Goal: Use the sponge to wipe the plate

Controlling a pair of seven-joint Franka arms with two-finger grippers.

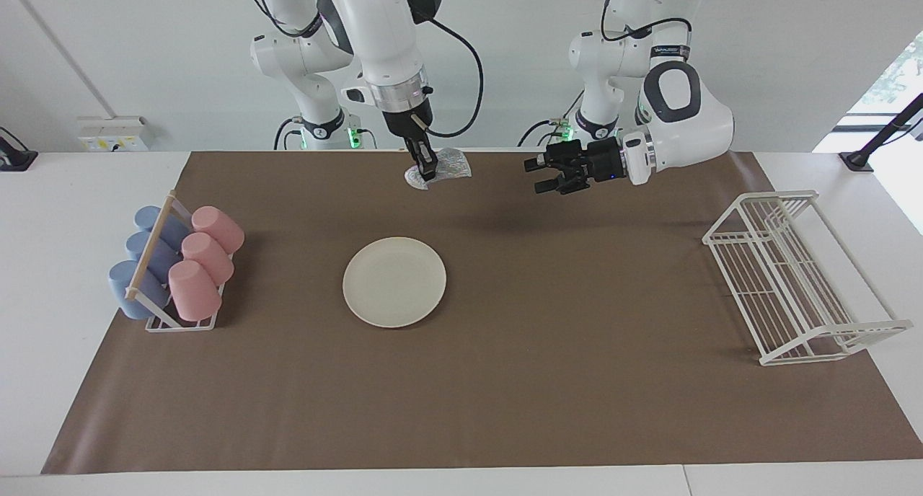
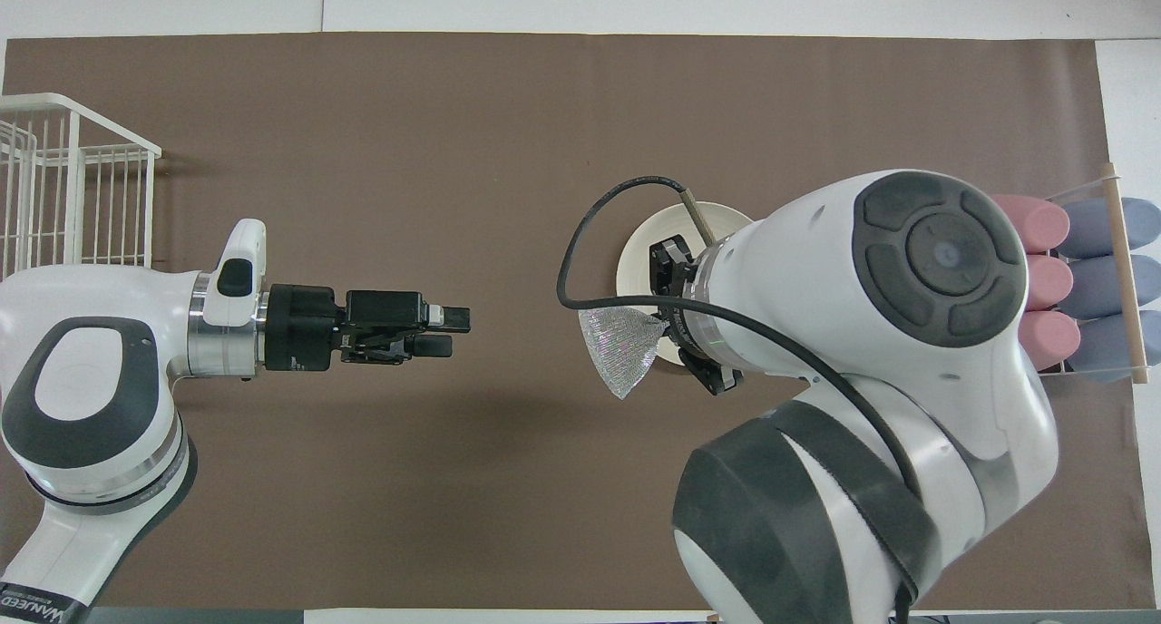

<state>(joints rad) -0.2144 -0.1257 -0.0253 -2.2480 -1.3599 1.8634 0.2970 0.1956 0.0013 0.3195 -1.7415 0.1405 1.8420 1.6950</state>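
Note:
Next, my right gripper hands the silvery-grey sponge, now hanging over the mat, over to my left gripper and lets go of it above the brown mat [image 2: 588,366] beside the cream-white plate.
The cream-white plate [image 1: 394,281] lies flat on the brown mat in the middle of the table. In the overhead view only part of its rim [image 2: 639,243] shows under the right arm. My right gripper [image 1: 427,170] points down and is shut on the silvery-grey sponge [image 1: 447,166], which hangs in the air over the mat at the plate's edge nearer to the robots. The sponge also shows in the overhead view [image 2: 621,347]. My left gripper [image 1: 542,176] is held level above the mat, open and empty, beside the sponge toward the left arm's end.
A rack of pink and blue cups [image 1: 177,269] lying on their sides stands at the right arm's end of the mat. A white wire dish rack [image 1: 793,280] stands at the left arm's end. The brown mat [image 1: 577,381] covers most of the table.

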